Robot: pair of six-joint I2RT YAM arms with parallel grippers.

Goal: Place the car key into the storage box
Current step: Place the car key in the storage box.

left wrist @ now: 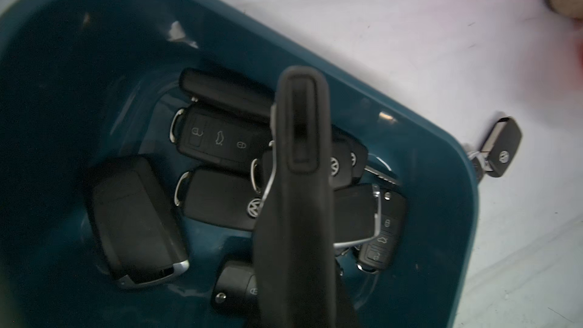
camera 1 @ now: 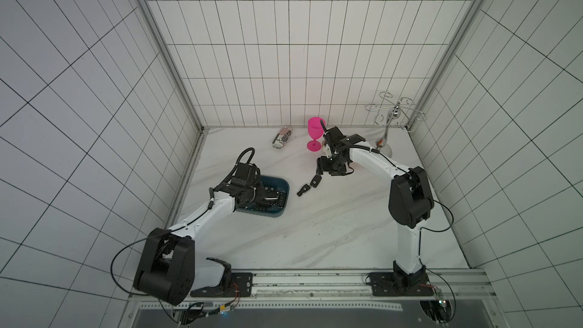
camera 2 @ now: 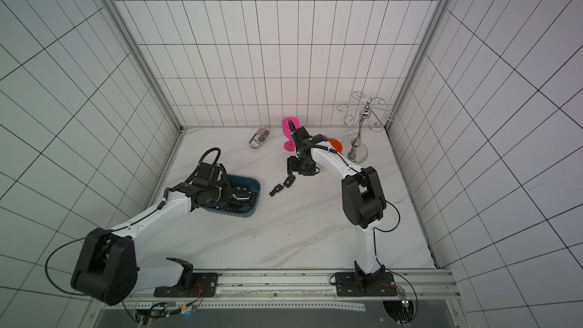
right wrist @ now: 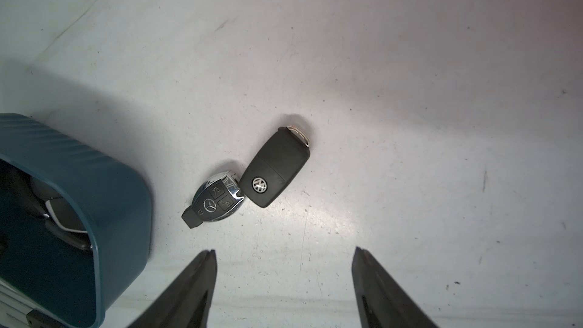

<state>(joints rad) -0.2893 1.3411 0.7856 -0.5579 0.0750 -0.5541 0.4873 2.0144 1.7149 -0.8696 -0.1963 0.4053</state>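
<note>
The robot's left gripper will release the black car key on top of the pile in the middle of the storage box (camera 1: 261, 201) (left wrist: 258, 194).
The storage box (camera 1: 281, 184), a dark teal tub, sits left of centre on the table and holds several black car keys (left wrist: 217, 140). My left gripper (left wrist: 299, 82) hangs over the inside of the storage box (left wrist: 457, 190); its jaws are nearly shut, most likely on a key. Two car keys lie touching on the marble just right of the box: a black VW key (right wrist: 277, 168) and a chrome Mercedes key (right wrist: 216, 205). In both top views they show only as two small dark shapes (camera 2: 277, 189). My right gripper (right wrist: 284, 252) hovers open just above them, empty.
A pink goblet (camera 1: 316, 130) stands at the back, right behind my right wrist. A patterned pouch (camera 1: 282, 138) lies near the back wall. A chrome hanger stand (camera 1: 394, 115) and an orange bowl (camera 2: 336, 145) are at the back right.
</note>
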